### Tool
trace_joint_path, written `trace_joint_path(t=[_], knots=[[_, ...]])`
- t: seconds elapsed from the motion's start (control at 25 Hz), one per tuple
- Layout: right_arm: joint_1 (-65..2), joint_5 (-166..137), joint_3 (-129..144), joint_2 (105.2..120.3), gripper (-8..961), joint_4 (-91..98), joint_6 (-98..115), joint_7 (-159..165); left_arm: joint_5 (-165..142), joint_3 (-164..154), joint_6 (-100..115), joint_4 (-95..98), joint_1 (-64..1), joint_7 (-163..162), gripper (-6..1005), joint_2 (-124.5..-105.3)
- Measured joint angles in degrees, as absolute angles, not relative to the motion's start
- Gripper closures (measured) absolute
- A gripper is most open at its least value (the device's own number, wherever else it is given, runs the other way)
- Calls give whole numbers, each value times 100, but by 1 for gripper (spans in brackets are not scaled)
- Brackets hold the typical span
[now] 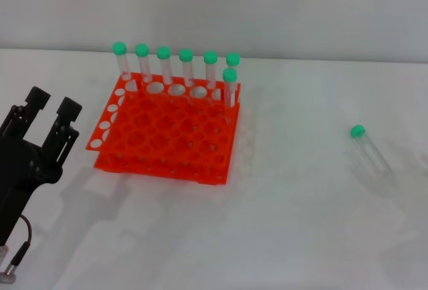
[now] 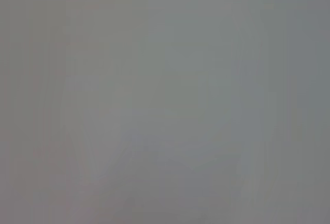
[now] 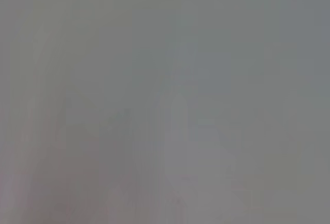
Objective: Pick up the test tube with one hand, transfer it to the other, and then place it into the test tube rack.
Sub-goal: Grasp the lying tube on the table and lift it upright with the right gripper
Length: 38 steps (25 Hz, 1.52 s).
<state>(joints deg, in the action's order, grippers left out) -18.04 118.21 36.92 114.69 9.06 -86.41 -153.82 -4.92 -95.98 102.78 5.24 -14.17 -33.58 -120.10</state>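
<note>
My right gripper is to close on the bottom end of the test tube (image 1: 384,166) that lies alone on the white table, opposite the tube's green cap.
A clear test tube (image 1: 370,148) with a green cap lies alone on the white table at the right. The orange test tube rack (image 1: 167,133) stands left of centre with several green-capped tubes (image 1: 187,69) upright along its far row and one at its right side. My left gripper (image 1: 52,111) is black, open and empty, at the far left, just left of the rack. The right gripper is out of view. Both wrist views show only plain grey.
The white table (image 1: 301,223) spreads between the rack and the lone tube and toward the front. A pale wall runs behind the table. A cable hangs by my left arm (image 1: 20,236) at the lower left.
</note>
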Motion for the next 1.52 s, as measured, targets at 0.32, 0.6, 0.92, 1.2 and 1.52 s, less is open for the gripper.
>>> trace_joint_path(t=[0.32,0.6,0.92,1.2,1.52], knots=[[-1841,11821,3674,11453,95,906,-8598,-15368,-476,-9588,10214,631,-1492,-3340,398,-12006],[-1995,11779,3702,11452,96,906,-8323,-15351,-328,-9595,10204,622,-1464,-3324,401,-12005],[-1879,11478,3730,11441,95,1515,-8051,-14740,-324,-9594,10156,607,-1492,-3322,404,-12006],[-1802,9681,3839,11465,96,3523,-6993,-12083,-323,-9590,10137,563,-1423,-3307,407,-12006],[-1791,7365,4738,11476,95,6147,-6946,-8843,-324,-9599,10079,561,-1369,-3234,411,-12004]])
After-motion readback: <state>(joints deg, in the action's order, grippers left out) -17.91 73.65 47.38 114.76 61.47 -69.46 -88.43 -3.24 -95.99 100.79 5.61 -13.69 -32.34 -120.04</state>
